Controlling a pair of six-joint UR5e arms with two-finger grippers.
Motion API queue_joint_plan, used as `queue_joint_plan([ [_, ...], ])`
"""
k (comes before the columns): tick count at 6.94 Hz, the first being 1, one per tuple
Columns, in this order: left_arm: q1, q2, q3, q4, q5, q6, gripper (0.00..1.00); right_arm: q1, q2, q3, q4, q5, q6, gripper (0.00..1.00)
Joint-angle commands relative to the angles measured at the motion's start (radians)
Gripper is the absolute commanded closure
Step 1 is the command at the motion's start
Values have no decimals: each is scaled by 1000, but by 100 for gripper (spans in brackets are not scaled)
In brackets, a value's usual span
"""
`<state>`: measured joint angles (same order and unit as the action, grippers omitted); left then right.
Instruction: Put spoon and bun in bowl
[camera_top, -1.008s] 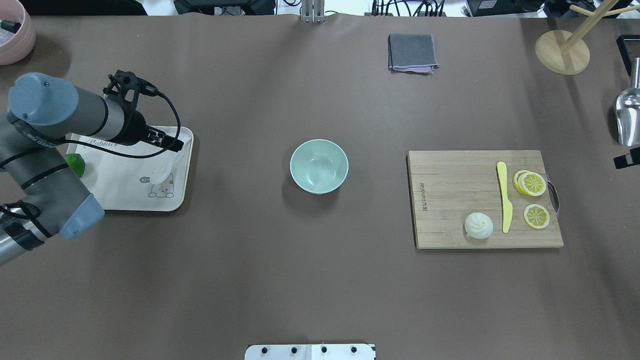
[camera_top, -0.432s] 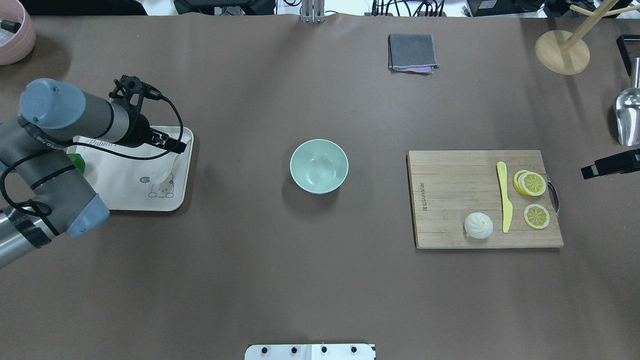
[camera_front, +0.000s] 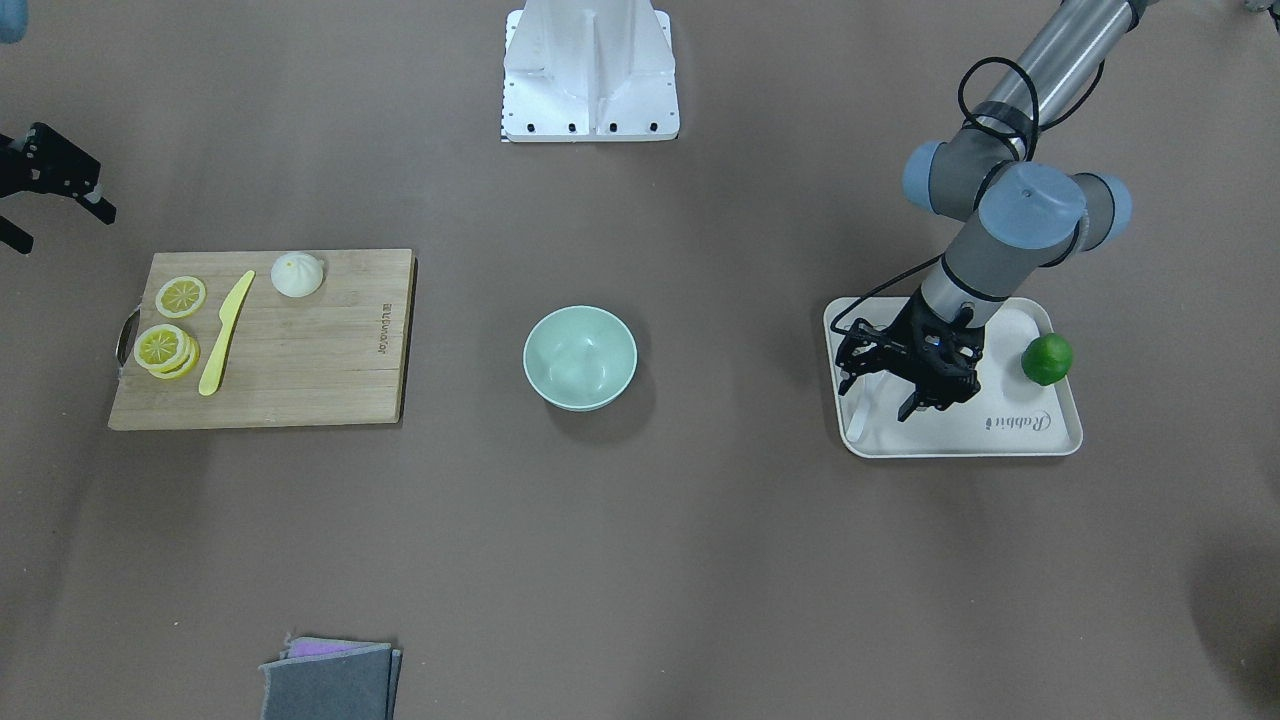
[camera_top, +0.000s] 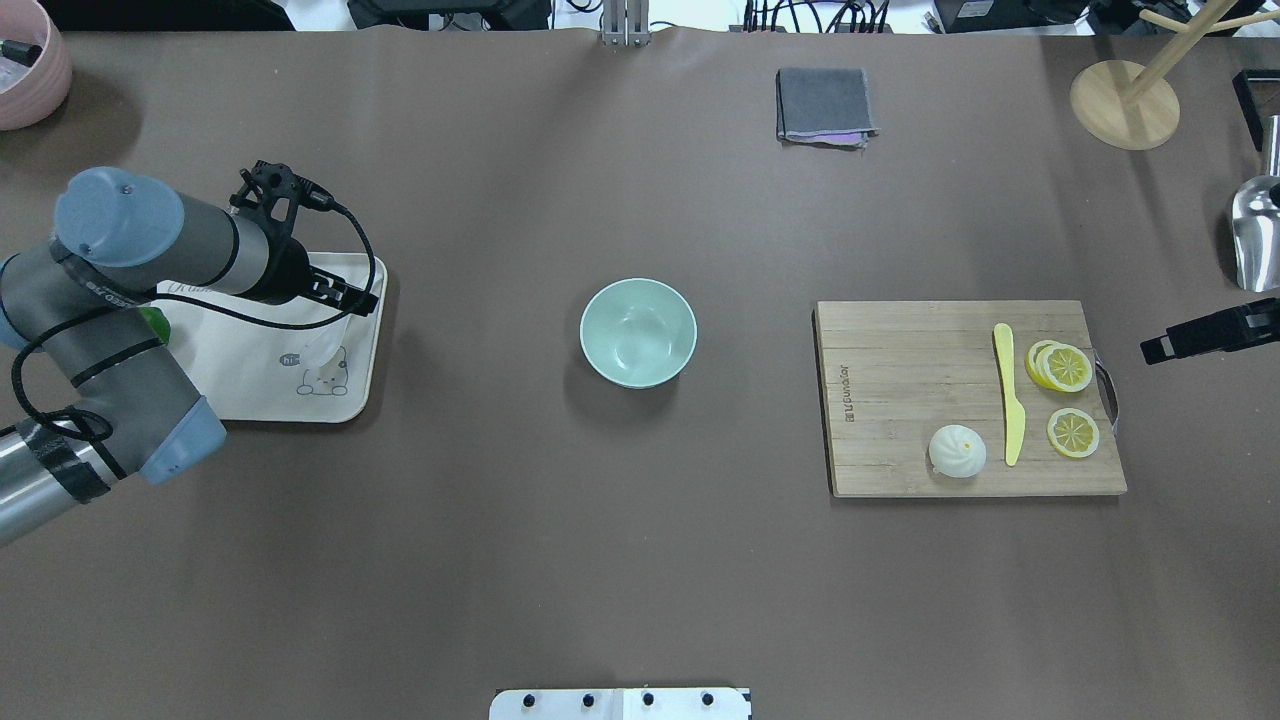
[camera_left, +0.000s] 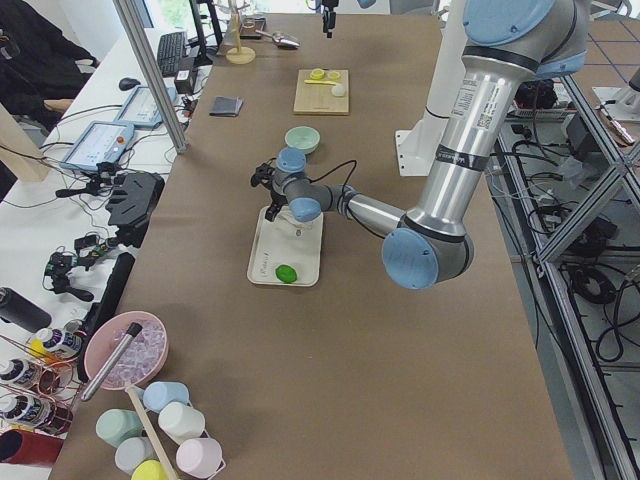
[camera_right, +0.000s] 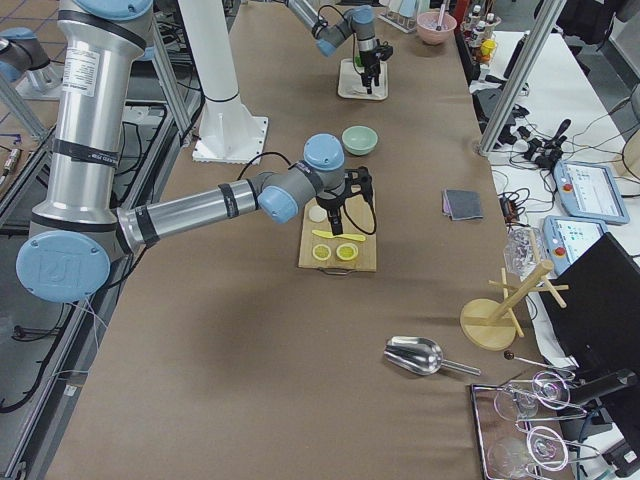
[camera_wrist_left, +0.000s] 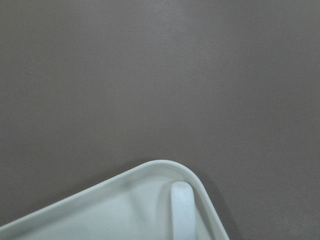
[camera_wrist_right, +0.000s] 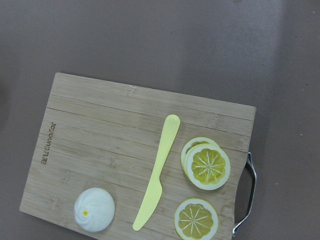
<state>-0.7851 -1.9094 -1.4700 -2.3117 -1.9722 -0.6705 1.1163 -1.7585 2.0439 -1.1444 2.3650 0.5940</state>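
My right gripper is to move next to the top of the white bun (camera_front: 298, 272) (camera_wrist_right: 90, 211) beside the yellow knife on the cutting board and close there.
The white spoon (camera_top: 322, 346) lies on the cream tray (camera_top: 250, 385) at the left; its handle shows in the left wrist view (camera_wrist_left: 182, 210). My left gripper (camera_top: 350, 295) is open just above the handle end, near the tray's far right corner, and it also shows in the front view (camera_front: 878, 392). The mint-green bowl (camera_top: 638, 332) stands empty at the table's centre. The white bun (camera_top: 957, 450) sits on the wooden cutting board (camera_top: 900, 400) at the right and shows in the right wrist view (camera_wrist_right: 94, 209). My right gripper (camera_top: 1160, 349) is open and empty beyond the board's right edge.
A yellow knife (camera_top: 1010, 395) and lemon slices (camera_top: 1062, 367) lie on the board beside the bun. A green lime (camera_front: 1046, 358) sits on the tray. A grey cloth (camera_top: 824, 104), a wooden stand (camera_top: 1125, 104), a metal scoop (camera_top: 1255, 235) and a pink bowl (camera_top: 25, 70) lie along the far edge.
My right gripper has come in from the right edge toward the cutting board. My left arm has come down slightly over the tray's corner. The spoon, bun and bowl have not moved.
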Motion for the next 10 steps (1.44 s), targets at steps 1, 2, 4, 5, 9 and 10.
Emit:
queue_joint_plan([
  [1, 1, 3, 0, 0, 0, 2, 34, -29, 4, 24, 0, -1, 45, 0],
  [2, 1, 3, 2, 1, 0, 3, 34, -47, 16, 24, -2, -3, 47, 0],
  [4, 20, 1, 4, 2, 1, 2, 38, -90, 30, 25, -2, -32, 47, 0],
  [5, 23, 0, 7, 3, 0, -1, 45, -99, 37, 28, -2, -35, 47, 0],
  [9, 24, 0, 2, 17, -4, -11, 100, -110, 43, 33, -3, -44, 70, 0],
  [10, 18, 3, -28, 18, -14, -11, 100, -124, 51, 38, -2, -53, 108, 0],
])
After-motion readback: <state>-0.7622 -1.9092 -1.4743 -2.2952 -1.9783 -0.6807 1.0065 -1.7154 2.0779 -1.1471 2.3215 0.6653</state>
